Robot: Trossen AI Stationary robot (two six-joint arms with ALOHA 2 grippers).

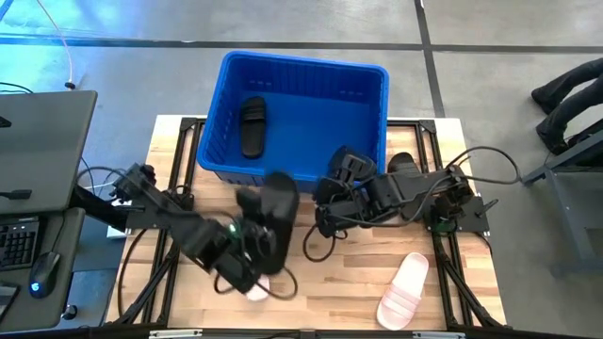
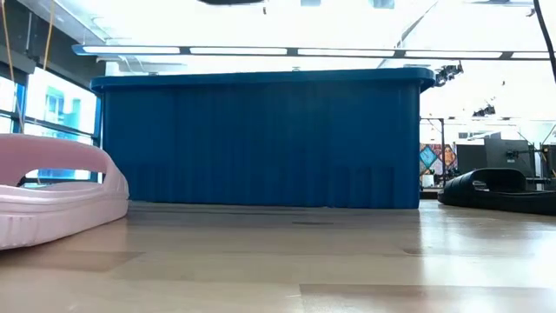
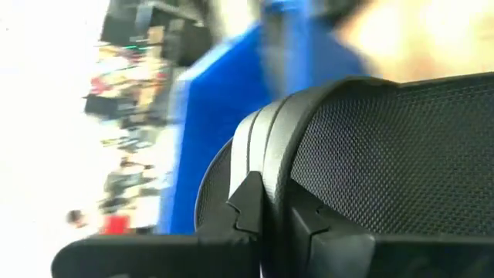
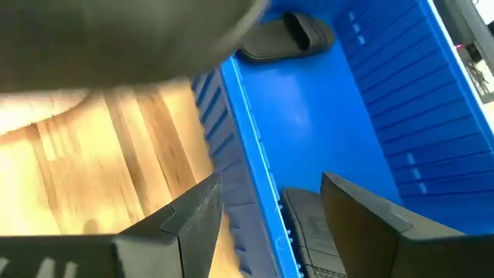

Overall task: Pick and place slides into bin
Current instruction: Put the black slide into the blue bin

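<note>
The robot's left gripper needs to release its black slide on the bottom of the blue bin, close beside the black slide (image 1: 294,143) lying there.
My left gripper (image 1: 257,228) is shut on a black slide (image 1: 269,201), lifted above the table in front of the bin (image 1: 367,80); the slide fills the left wrist view (image 3: 386,154). My right gripper (image 1: 342,169) is open over the bin's near wall, its fingers on either side of the rim (image 4: 247,131). One black slide (image 1: 252,125) lies on the bin's floor. A dark ribbed thing (image 4: 309,228) shows below my right fingers, inside the bin. Another black slide (image 1: 402,165) lies on the table by the bin. Two pink slides lie near the front edge: one at the right (image 1: 405,290), one (image 1: 256,288) partly under my left arm. My left gripper pinches the black slide's broad strap at its edge (image 3: 270,177) between its two fingers, one finger (image 3: 245,202) on the outer face and one (image 3: 312,224) on the meshed inner face. The slide is lifted clear of the table.
The blue bin stands at the table's far middle, its tall wall filling the low view (image 2: 261,139). Cables trail over the table between the arms (image 1: 325,235). A keyboard and mouse (image 1: 38,278) sit on a desk left of the table. Bare wood lies between the two pink slides.
</note>
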